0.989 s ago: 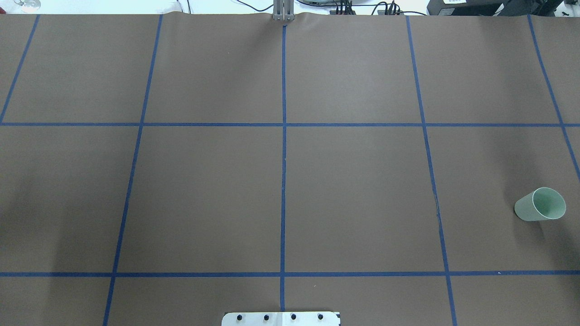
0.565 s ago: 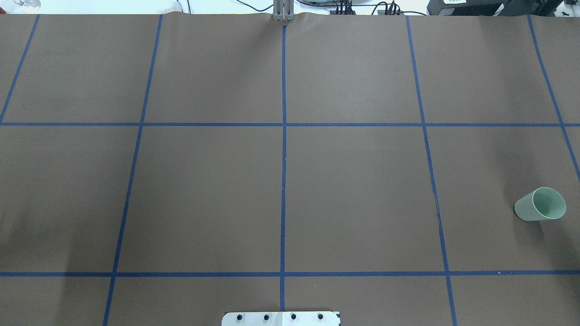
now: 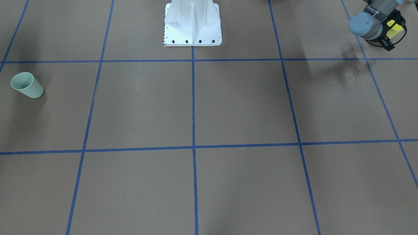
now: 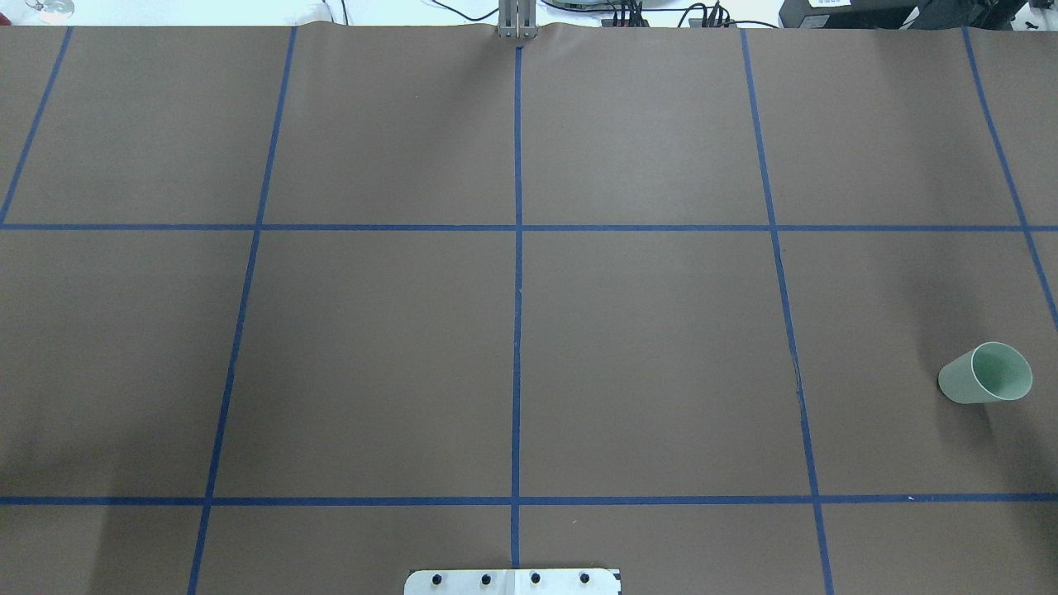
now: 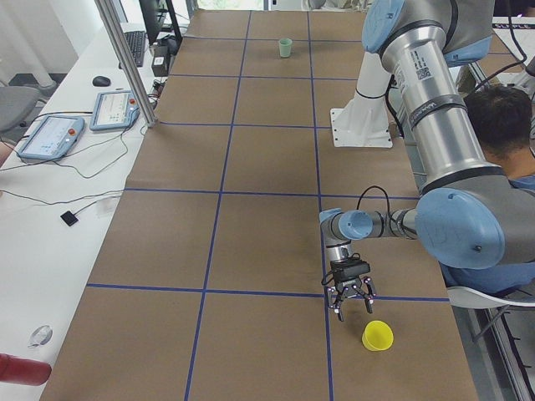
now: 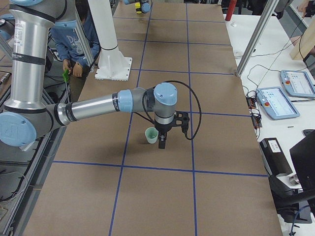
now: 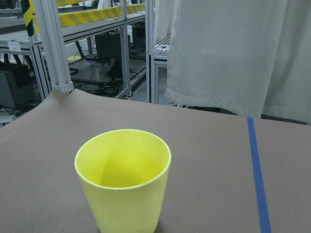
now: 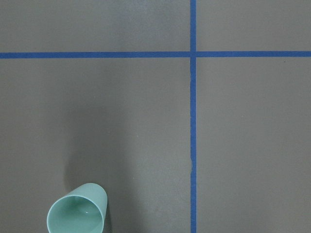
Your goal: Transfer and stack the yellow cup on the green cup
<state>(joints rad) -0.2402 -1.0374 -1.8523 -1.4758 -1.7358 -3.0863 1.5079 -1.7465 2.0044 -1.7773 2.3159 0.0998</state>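
The robot's left gripper should close around the yellow cup's body (image 3: 393, 31) (image 7: 127, 208) below the yellow cup's rim, with its fingers on opposite outer sides of the yellow cup.
The yellow cup (image 7: 124, 179) stands upright on the brown table, close in front of the left wrist camera. In the exterior left view the yellow cup (image 5: 377, 336) is just beside my left gripper (image 5: 352, 307), which hangs low over the table, open and empty, apart from it. In the front-facing view my left gripper (image 3: 392, 34) partly covers the yellow cup (image 3: 395, 25). The green cup (image 4: 985, 373) stands upright at the table's far right; it also shows in the right wrist view (image 8: 77, 211). My right gripper (image 6: 162, 143) hovers over the table beside the green cup (image 6: 151, 135); I cannot tell if it is open.
The white robot base (image 3: 192, 23) stands at the table's near middle edge. Blue tape lines grid the brown table (image 4: 645, 355). A side table holds tablets (image 5: 50, 138) behind a metal post (image 5: 125, 58). A seated person (image 5: 501, 125) is behind the robot.
The green cup has not moved. Only a faint shadow at the overhead view's left edge has shifted a little.
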